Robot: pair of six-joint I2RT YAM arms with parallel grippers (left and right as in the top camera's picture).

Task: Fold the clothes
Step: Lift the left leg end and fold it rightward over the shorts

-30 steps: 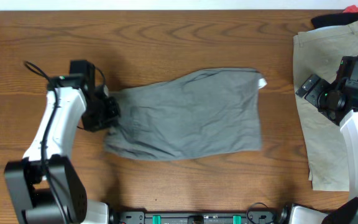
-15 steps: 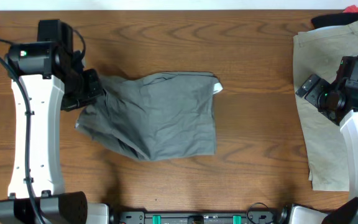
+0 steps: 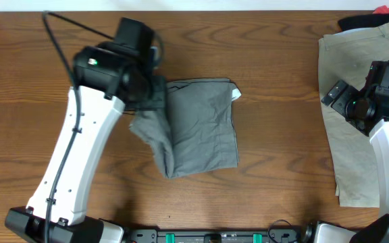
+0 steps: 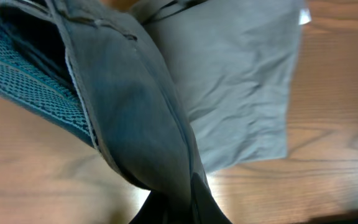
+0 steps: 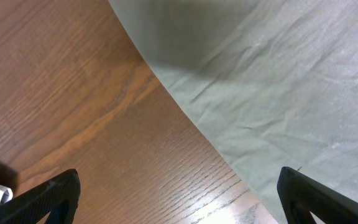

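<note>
Next, my left gripper releases the lifted edge of the grey-green shorts, now held above the cloth, on their flat half (image 3: pixel 210 123) (image 4: pixel 253 76), just below the level of the white tag.
The grey-green shorts (image 3: pixel 204 128) lie in the middle of the table, their left part lifted and folded over toward the right. My left gripper (image 3: pixel 152 94) is shut on the shorts' left edge and holds it above the cloth; in the left wrist view the gripped cloth (image 4: pixel 142 118) hangs from the jaws (image 4: pixel 182 208), with blue mesh lining at upper left. My right gripper (image 3: pixel 340 98) is open and empty over the left edge of the tan shorts (image 3: pixel 353 101), which fill the upper right of the right wrist view (image 5: pixel 291 81).
Black and red garments (image 3: pixel 383 17) lie at the far right corner behind the tan pair. Bare wooden table (image 3: pixel 282 175) lies between the two pairs of shorts. A white tag (image 3: pixel 236 95) sticks out at the grey-green shorts' upper right corner.
My left arm has swept from the left side to the right, carrying the shorts' left edge up and over the rest of the cloth. The right arm has not moved.
</note>
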